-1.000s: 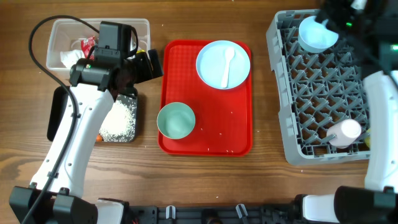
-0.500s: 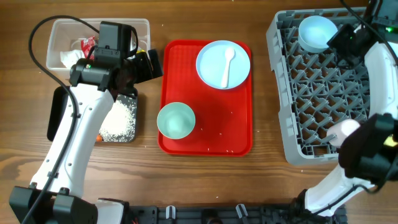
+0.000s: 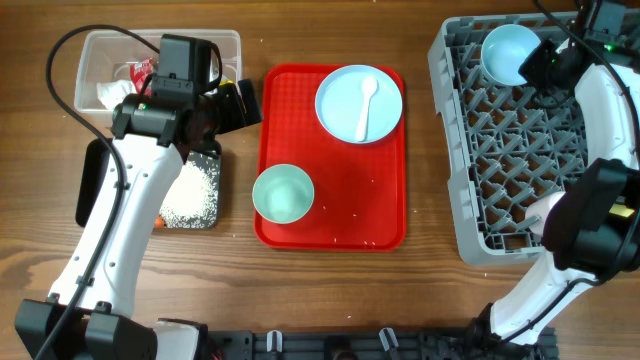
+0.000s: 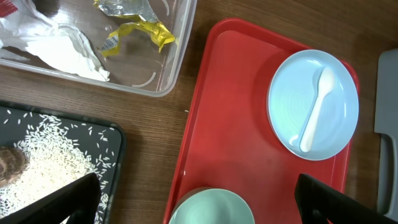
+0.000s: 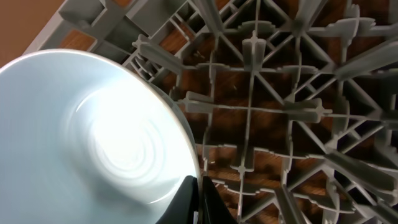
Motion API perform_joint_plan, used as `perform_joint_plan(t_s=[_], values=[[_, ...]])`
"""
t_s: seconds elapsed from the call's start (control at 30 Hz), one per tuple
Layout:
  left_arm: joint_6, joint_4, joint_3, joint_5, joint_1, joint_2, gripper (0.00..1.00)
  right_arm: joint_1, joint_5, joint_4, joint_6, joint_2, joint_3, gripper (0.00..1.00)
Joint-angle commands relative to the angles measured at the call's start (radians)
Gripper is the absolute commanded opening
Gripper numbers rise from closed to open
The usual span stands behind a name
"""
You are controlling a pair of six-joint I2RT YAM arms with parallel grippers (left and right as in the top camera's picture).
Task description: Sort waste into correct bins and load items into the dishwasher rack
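The robot's right gripper needs to release the light-blue bowl between the wires at the grey rack's far end (image 3: pixel 515 78), toward the red tray.
One light-blue bowl (image 3: pixel 508 54) (image 5: pixel 81 137) rests in the far-left corner of the grey dishwasher rack (image 3: pixel 500 150) (image 5: pixel 280 112). My right gripper (image 3: pixel 545 62) (image 5: pixel 200 199) is shut on that bowl's right rim, holding it. On the red tray (image 3: pixel 340 230) lie the plate (image 3: pixel 345 90) (image 4: pixel 313 102) with the white spoon (image 3: pixel 366 105) (image 4: pixel 314 109) and a second bowl (image 3: pixel 283 193) (image 4: pixel 211 208). My left gripper (image 3: pixel 240 100) (image 4: pixel 199 199) hangs open above the tray's left edge, empty.
The clear tub (image 3: pixel 100 45) (image 4: pixel 180 56) holds a white napkin (image 4: pixel 62 50) and a yellow wrapper (image 4: pixel 140 28). The black tray (image 3: pixel 90 180) (image 4: pixel 118 143) holds rice (image 4: pixel 43 162) and a brown lump (image 4: pixel 9 165). A pink cup (image 3: pixel 545 208) lies in the rack's near right, partly behind my right arm.
My right gripper went from open over the bowl to shut on its right rim; the bowl stays in the rack. The left arm has not moved.
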Motion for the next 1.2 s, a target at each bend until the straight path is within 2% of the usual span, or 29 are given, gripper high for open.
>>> perform_joint_plan(t_s=[0.0,0.13,0.17,0.27,0.37,0.47,0.63,0.77,1.17], values=[[-0.002,0.002,0.006,-0.009,0.003,-0.003,1.00,0.010,0.156,-0.059,-0.052,-0.087,-0.005,0.04],[-0.002,0.002,0.006,-0.009,0.004,-0.003,1.00,0.110,0.496,-0.206,-0.048,-0.225,-0.005,0.04],[-0.002,0.002,0.006,-0.009,0.003,-0.003,1.00,0.208,0.692,-0.279,-0.050,-0.244,-0.005,0.04],[-0.002,0.002,0.006,-0.009,0.003,-0.003,1.00,0.348,0.917,-0.359,-0.051,-0.234,-0.006,0.04],[-0.002,0.002,0.006,-0.009,0.003,-0.003,1.00,0.445,1.116,-0.333,-0.091,-0.220,-0.006,0.04],[-0.002,0.002,0.006,-0.009,0.003,-0.003,1.00,0.447,1.218,-0.223,-0.268,-0.165,-0.006,0.04],[-0.002,0.002,0.006,-0.009,0.003,-0.003,1.00,0.451,1.232,-0.109,-0.616,-0.075,-0.006,0.04],[-0.002,0.002,0.006,-0.009,0.003,-0.003,1.00,0.451,1.233,-0.100,-0.636,-0.040,-0.006,0.04],[-0.002,0.002,0.006,-0.009,0.003,-0.003,1.00,0.496,1.216,-0.037,-0.812,0.025,-0.006,0.04]])
